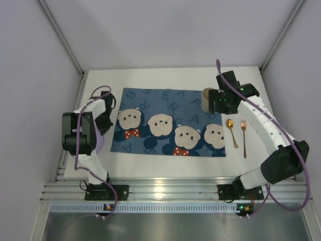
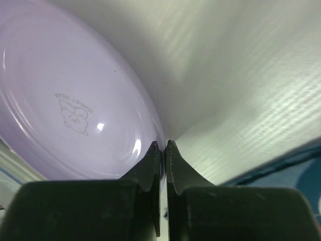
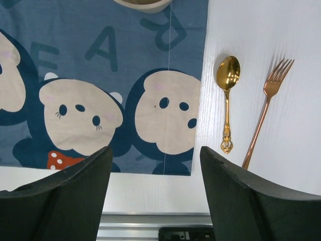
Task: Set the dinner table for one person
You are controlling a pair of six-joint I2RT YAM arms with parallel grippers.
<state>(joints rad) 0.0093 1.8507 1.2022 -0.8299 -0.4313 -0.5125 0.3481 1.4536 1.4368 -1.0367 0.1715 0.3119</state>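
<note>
Next, I let go of the lilac plate, now tilted above the white table, with my left gripper on the blue placemat's mouse face [image 1: 164, 123] between the red bows.
My left gripper [image 2: 163, 144] is shut on the rim of a lilac plate [image 2: 75, 100]. The plate is tilted, and its upper face with a small stamped mark faces the left wrist camera. From above, the plate [image 1: 100, 144] shows as a lilac sliver under the left arm, left of the blue mouse placemat [image 1: 170, 123], with the left gripper [image 1: 104, 128] just above it. The white dinner table [image 1: 165, 163] lies beneath. My right gripper [image 3: 155, 150] hangs open and holds nothing above the placemat's right end [image 3: 100, 60]. A gold spoon [image 3: 227, 75] and a copper fork [image 3: 271, 90] lie on the white top to its right.
A beige cup [image 1: 208, 98] stands on the placemat's far right corner, right beside the right wrist. Spoon [image 1: 231, 131] and fork [image 1: 244, 138] lie parallel, right of the placemat. An aluminium rail [image 1: 175, 191] runs along the near edge. Grey walls close in both sides.
</note>
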